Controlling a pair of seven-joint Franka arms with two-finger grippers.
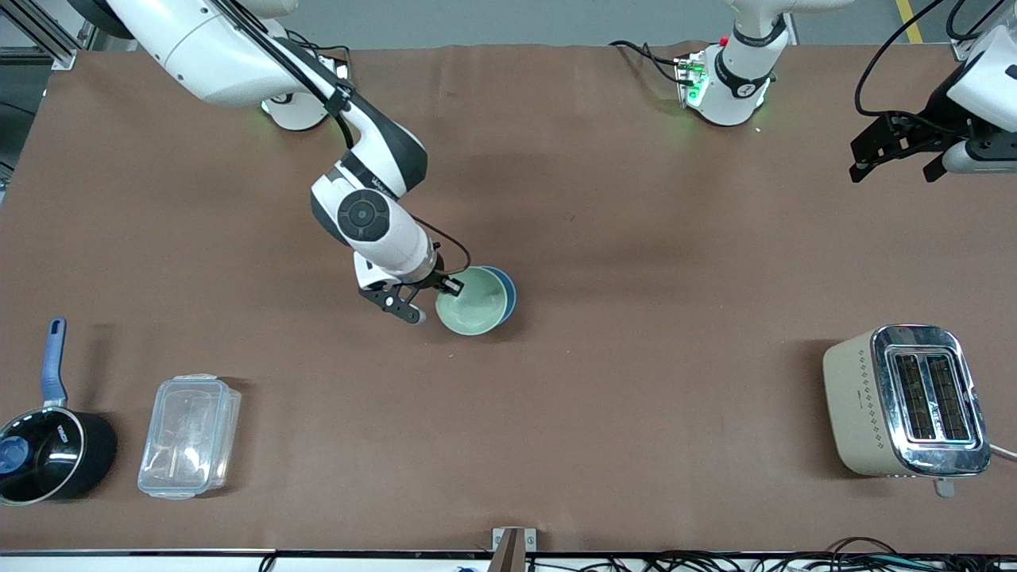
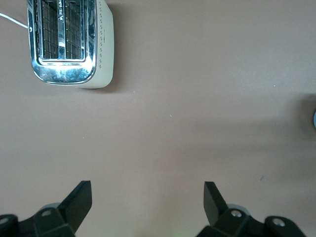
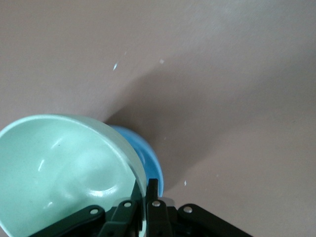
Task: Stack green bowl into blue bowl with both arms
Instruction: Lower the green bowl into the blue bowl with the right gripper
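Note:
My right gripper will release the green bowl nested inside the blue bowl [image 1: 483, 295] [image 3: 104, 182] in the middle of the table.
The pale green bowl [image 1: 474, 304] is held above the blue bowl [image 1: 509, 292] at the middle of the table. Only a crescent of the blue bowl shows, on the side toward the left arm's end. My right gripper [image 1: 447, 287] is shut on the green bowl's rim. In the right wrist view its fingers [image 3: 152, 190] pinch the rim of the green bowl [image 3: 64, 165], with the blue bowl [image 3: 149, 159] just under it. My left gripper [image 1: 894, 165] is open and empty and waits above the table at the left arm's end; it also shows in the left wrist view [image 2: 148, 193].
A beige and chrome toaster [image 1: 906, 401] stands near the front camera at the left arm's end and shows in the left wrist view [image 2: 69, 42]. A black saucepan with a blue handle [image 1: 48, 449] and a clear plastic container [image 1: 189, 435] lie near the front camera at the right arm's end.

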